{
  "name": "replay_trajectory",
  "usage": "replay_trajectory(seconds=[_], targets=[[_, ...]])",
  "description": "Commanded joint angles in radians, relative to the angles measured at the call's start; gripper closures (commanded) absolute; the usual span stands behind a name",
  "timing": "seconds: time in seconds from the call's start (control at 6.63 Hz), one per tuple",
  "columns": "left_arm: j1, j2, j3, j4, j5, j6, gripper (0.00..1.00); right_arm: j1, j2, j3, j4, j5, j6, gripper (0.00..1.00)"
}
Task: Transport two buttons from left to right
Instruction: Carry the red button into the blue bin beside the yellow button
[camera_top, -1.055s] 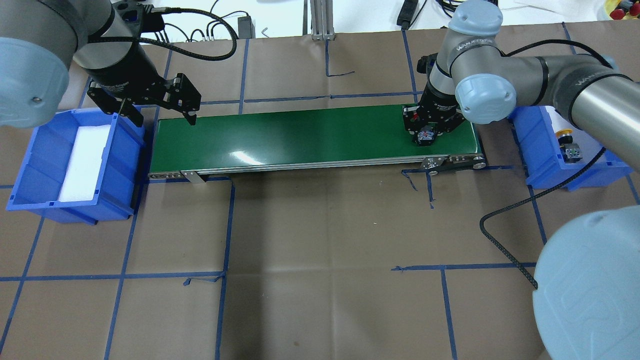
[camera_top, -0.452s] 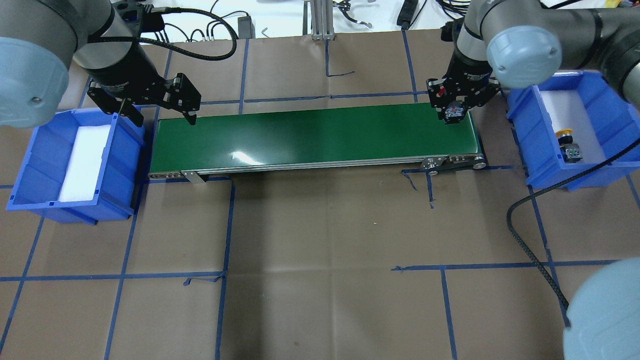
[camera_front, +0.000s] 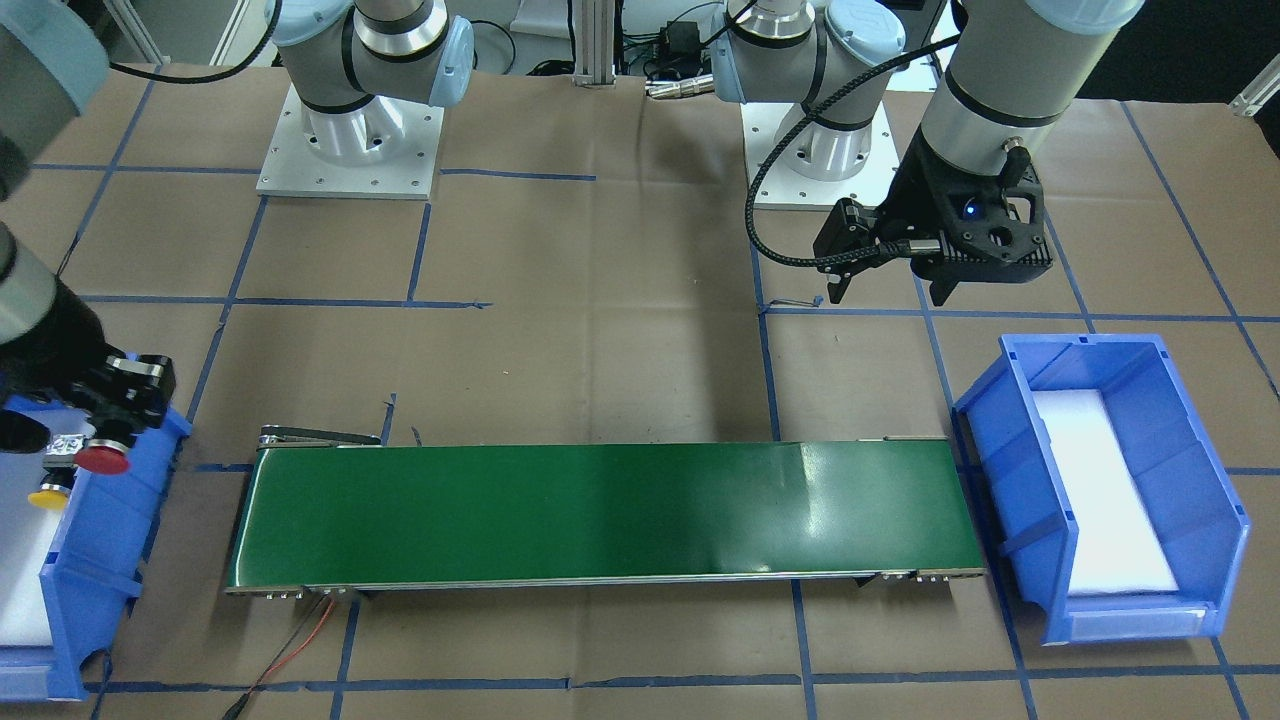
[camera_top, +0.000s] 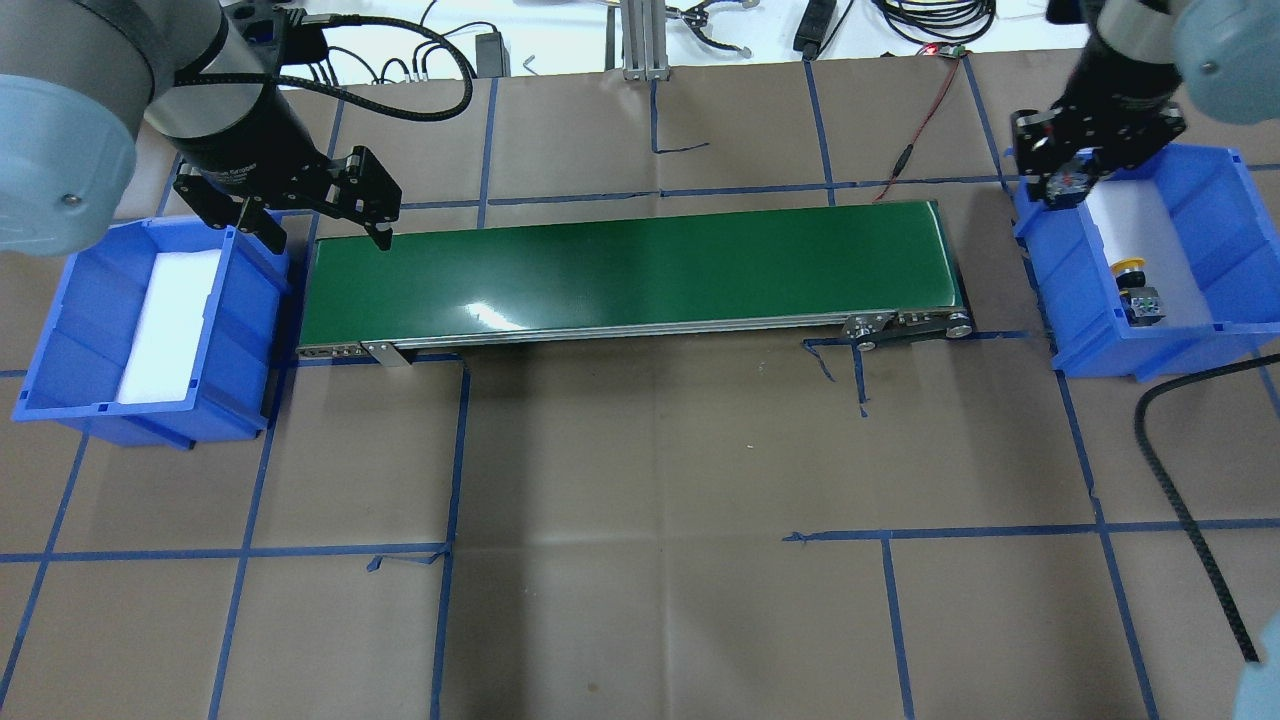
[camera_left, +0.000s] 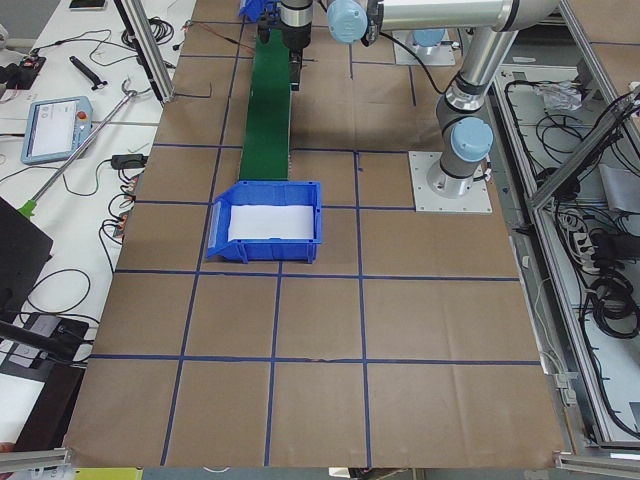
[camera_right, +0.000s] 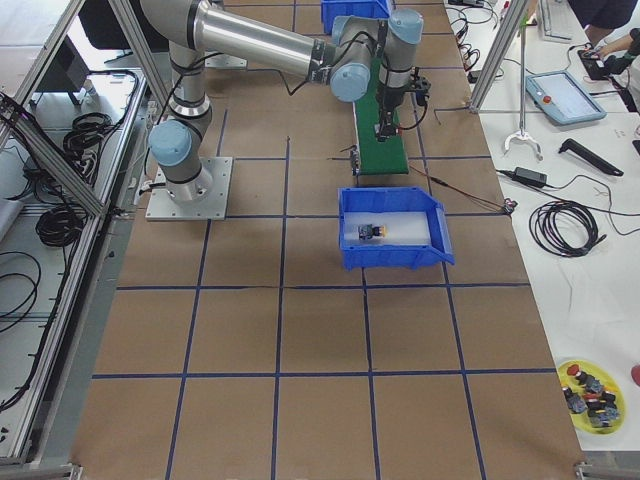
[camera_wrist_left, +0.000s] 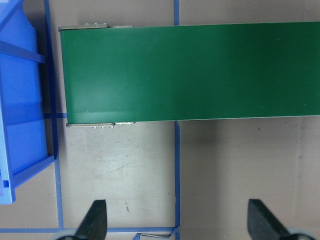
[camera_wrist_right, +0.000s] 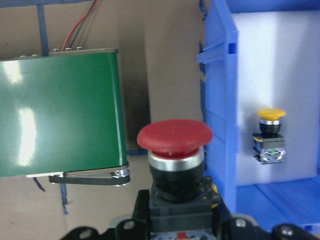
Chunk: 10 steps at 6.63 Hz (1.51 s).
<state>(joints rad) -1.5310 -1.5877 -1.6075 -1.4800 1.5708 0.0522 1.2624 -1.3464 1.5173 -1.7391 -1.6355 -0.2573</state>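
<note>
I will let go of the red-capped button, now held over the bin wall, with my right gripper on the white foam (camera_front: 18, 576) (camera_wrist_right: 272, 60), just past the cap end of the yellow-capped button.
My right gripper (camera_top: 1070, 180) is shut on the red-capped button (camera_top: 1076, 184), holding it in the air over the belt-side wall of the right blue bin (camera_top: 1205, 205). In the right wrist view the red button (camera_wrist_right: 175, 137) stands upright between the fingers, beside the bin wall (camera_wrist_right: 220, 100). The yellow-capped button (camera_top: 1133, 270) lies on the white foam inside that bin, also seen as the yellow button (camera_wrist_right: 270, 135). My left gripper (camera_top: 330, 237) hangs open and empty at the green belt's (camera_top: 620, 270) left end, beside the left blue bin (camera_top: 60, 330).
The left bin holds only white foam (camera_top: 165, 325). A red wire (camera_top: 920, 125) runs from the belt's far right corner. A black cable (camera_top: 1190, 500) crosses the table at the right. Brown paper with blue tape lines covers the table.
My right gripper has carried the red button off the belt's right end, up and to the right, to the right bin's wall. The left arm has not moved.
</note>
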Motion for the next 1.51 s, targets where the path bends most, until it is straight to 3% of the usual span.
replay_trajectory(seconds=[0.0, 0.45, 0.75, 1.06, 1.36], targets=[[0.000, 0.000, 0.000, 0.000, 0.000, 0.000, 0.00, -0.133, 0.034, -0.012, -0.005, 0.006, -0.156, 0.99], [0.000, 0.000, 0.000, 0.000, 0.000, 0.000, 0.00, -0.193, 0.177, -0.091, -0.020, 0.009, -0.289, 0.99], [0.000, 0.000, 0.000, 0.000, -0.001, 0.000, 0.00, -0.193, 0.251, -0.121, -0.069, 0.014, -0.287, 0.99], [0.000, 0.000, 0.000, 0.000, 0.000, 0.000, 0.00, -0.184, 0.355, -0.219, -0.088, 0.081, -0.292, 0.99], [0.000, 0.000, 0.000, 0.000, -0.001, 0.000, 0.00, -0.183, 0.407, -0.221, -0.089, 0.085, -0.289, 0.99]])
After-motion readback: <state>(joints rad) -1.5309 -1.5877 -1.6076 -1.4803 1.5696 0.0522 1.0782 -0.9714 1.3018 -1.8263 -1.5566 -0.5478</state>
